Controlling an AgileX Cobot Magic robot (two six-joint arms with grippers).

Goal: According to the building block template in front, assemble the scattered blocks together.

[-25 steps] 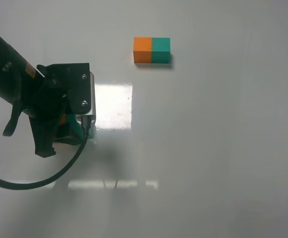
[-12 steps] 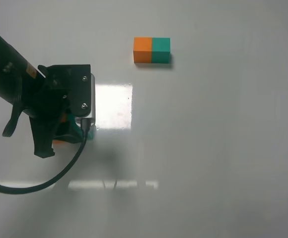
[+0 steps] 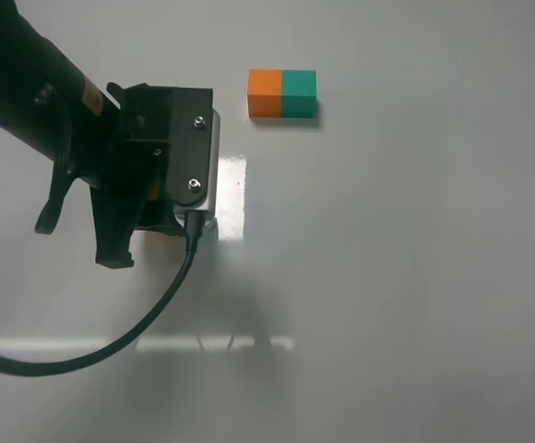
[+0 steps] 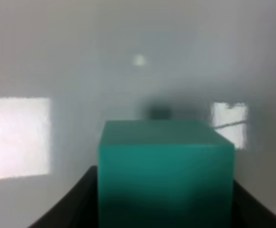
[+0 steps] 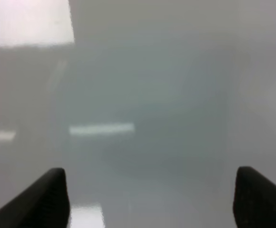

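Note:
I will let go of the teal-green cube with my left gripper on the bare table (image 3: 301,191) in front of the teal half of the template bar.
The template bar (image 3: 282,93), orange half left and teal half right, lies at the far centre of the table. My left gripper (image 3: 153,210) sits left of centre, mostly hidden under its black wrist housing. In the left wrist view it (image 4: 165,213) is shut on the teal-green cube (image 4: 165,166), held above the table with a shadow beyond it. A small orange patch (image 3: 154,191) shows under the housing; I cannot tell whether it is the orange cube. My right gripper (image 5: 150,199) is open and empty over bare table, out of the exterior high view.
The table (image 3: 415,277) is white and glossy, with bright window reflections (image 3: 233,198) beside the left arm. A black cable (image 3: 111,346) loops from the left wrist toward the front left edge.
The left arm has moved up and to the right, toward the template, carrying the teal-green cube. The template bar has not moved.

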